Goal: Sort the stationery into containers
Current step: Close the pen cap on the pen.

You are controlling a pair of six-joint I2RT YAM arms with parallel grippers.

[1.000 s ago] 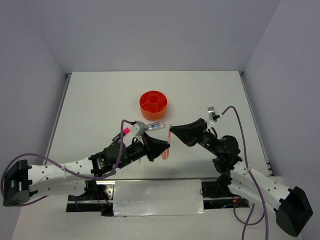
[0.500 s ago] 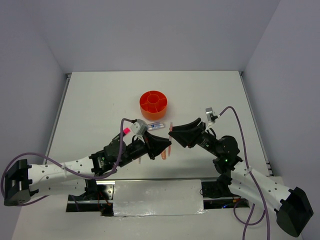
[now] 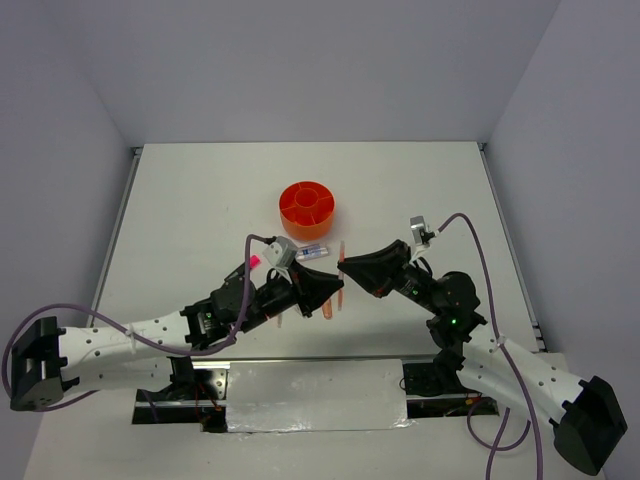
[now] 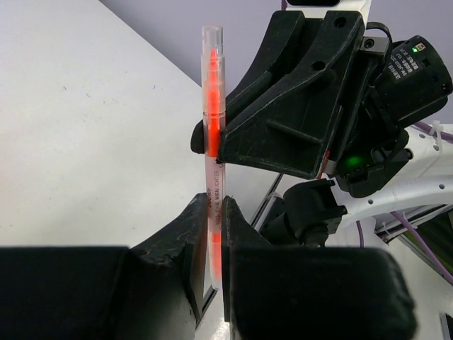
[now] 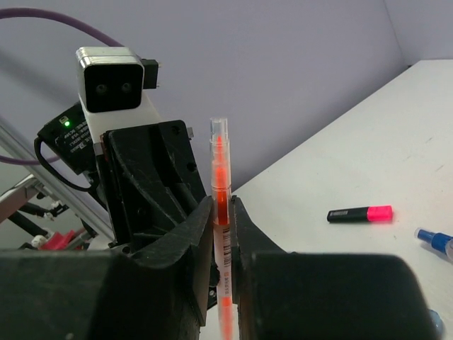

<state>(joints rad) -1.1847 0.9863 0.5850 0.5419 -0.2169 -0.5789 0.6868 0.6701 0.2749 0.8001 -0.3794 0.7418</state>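
I have the pen's middle pinched in my right gripper, crowding my left gripper's fingers, so next my right gripper opens and takes the pen's clear end [image 4: 212, 38] while my left gripper holds the pen.
A clear pen with an orange core [image 3: 337, 285] is held off the table between both grippers. My left gripper [image 3: 332, 300] is shut on its lower part, and my right gripper [image 3: 343, 268] is shut on its upper part. In the left wrist view the pen [image 4: 212, 106] stands upright in my left gripper [image 4: 214, 212], with the right gripper's fingers [image 4: 283, 120] clamped above. In the right wrist view my right gripper [image 5: 223, 209] pinches the pen [image 5: 221, 163]. The orange tub [image 3: 307, 208] stands farther back.
A blue-clear marker [image 3: 313, 251] lies just in front of the tub and shows at the right edge of the right wrist view [image 5: 433, 239]. A black highlighter with a pink cap [image 3: 253, 263] lies left of my left wrist; it also shows in the right wrist view [image 5: 359, 213].
Both arms have shifted only slightly. The orange pen stays between the two grippers in the same place.
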